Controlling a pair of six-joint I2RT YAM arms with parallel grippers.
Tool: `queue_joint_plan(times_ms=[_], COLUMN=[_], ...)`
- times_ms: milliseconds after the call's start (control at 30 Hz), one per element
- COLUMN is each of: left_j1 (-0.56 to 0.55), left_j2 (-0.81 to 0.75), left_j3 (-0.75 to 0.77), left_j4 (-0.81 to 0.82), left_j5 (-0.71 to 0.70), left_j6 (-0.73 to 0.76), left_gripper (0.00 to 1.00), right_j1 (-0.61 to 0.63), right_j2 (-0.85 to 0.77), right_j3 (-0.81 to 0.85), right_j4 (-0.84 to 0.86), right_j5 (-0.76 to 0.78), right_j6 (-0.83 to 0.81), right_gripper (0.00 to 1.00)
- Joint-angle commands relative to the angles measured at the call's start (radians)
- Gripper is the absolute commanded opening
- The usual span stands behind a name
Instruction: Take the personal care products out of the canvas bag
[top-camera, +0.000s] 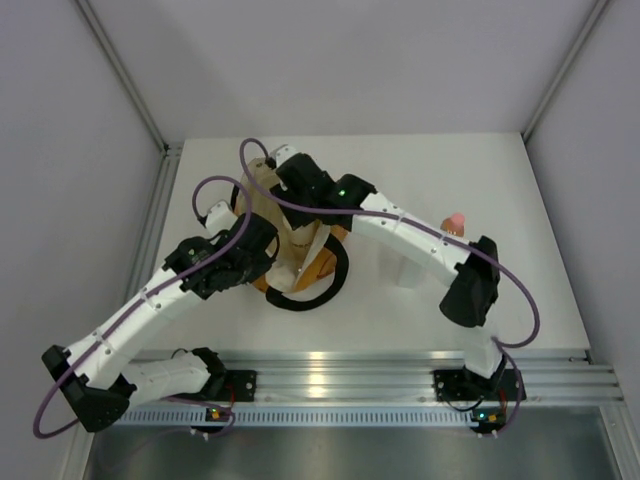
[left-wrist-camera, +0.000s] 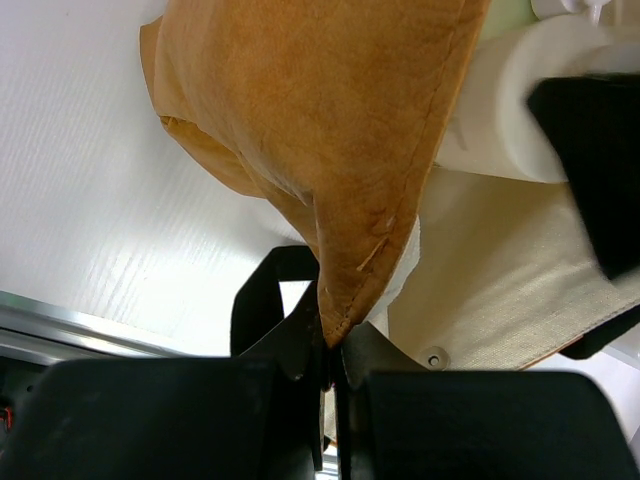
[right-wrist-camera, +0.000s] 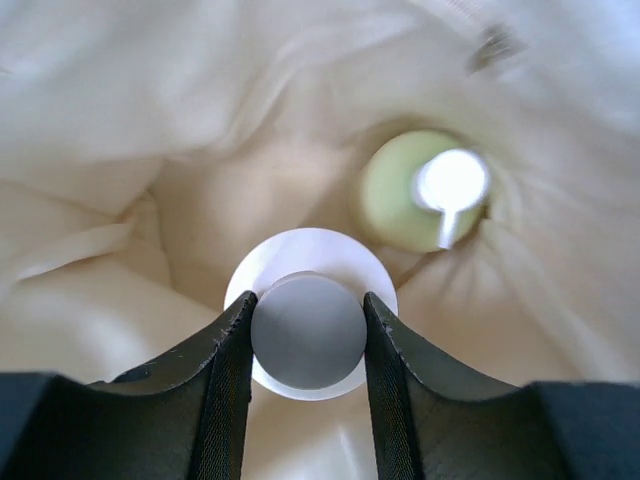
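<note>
Next, my right gripper stands the beige bottle on the table (top-camera: 397, 231) just behind the white bottle.
The canvas bag (top-camera: 312, 262) stands mid-table with its mouth open. My left gripper (top-camera: 262, 246) is shut on its mustard-tan corner (left-wrist-camera: 300, 120), pinched between the jaws (left-wrist-camera: 330, 340). My right gripper (top-camera: 288, 188) reaches down into the bag. In the right wrist view its fingers (right-wrist-camera: 308, 300) press both sides of the pale cap of the beige-white bottle (right-wrist-camera: 310, 330), which stands on the cream lining (right-wrist-camera: 150, 150). The pale green bottle with white cap (right-wrist-camera: 420, 190) stands beside it in the bag. The orange bottle with pink cap (top-camera: 455, 223) stands on the table at the right. Another white bottle on the table is partly hidden by the right forearm.
The bag's black loop strap (top-camera: 310, 296) lies on the table in front of the bag. The right arm's white forearm (top-camera: 400, 228) spans from the bag to the right side. White walls enclose the table; a metal rail (top-camera: 340, 378) runs along the near edge.
</note>
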Motion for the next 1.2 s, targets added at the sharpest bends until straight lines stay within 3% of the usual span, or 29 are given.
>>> queue_joint_plan(times_ms=[0,333,600,967,1167], left_j1=[0.001,0.001,0.001,0.001,0.001], left_j2=[0.017,0.020,0.011,-0.016,-0.013], left_j3=[0.023,0.009,0.000,-0.028,-0.025], left_j4=[0.028,0.028,0.028,0.045,0.045], left_j5=[0.017,0.031,0.038,0.055,0.061], left_j6=[0.004,-0.004,-0.013,-0.030,-0.026], left_gripper=[0.00,0.00,0.00,0.00,0.00], right_j1=[0.018,-0.015,-0.192,-0.471,-0.597], right_j2=[-0.190,-0.362,-0.489,-0.617,-0.669], right_j3=[0.109,0.155,0.118,-0.095,-0.331], right_j4=[0.077,0.077,0.075,0.086,0.251], right_j5=[-0.004,-0.096,-0.130,-0.137,-0.163], right_j6=[-0.038,-0.035,0.020,-0.007,-0.021], right_gripper=[0.00,0.00,0.00,0.00,0.00])
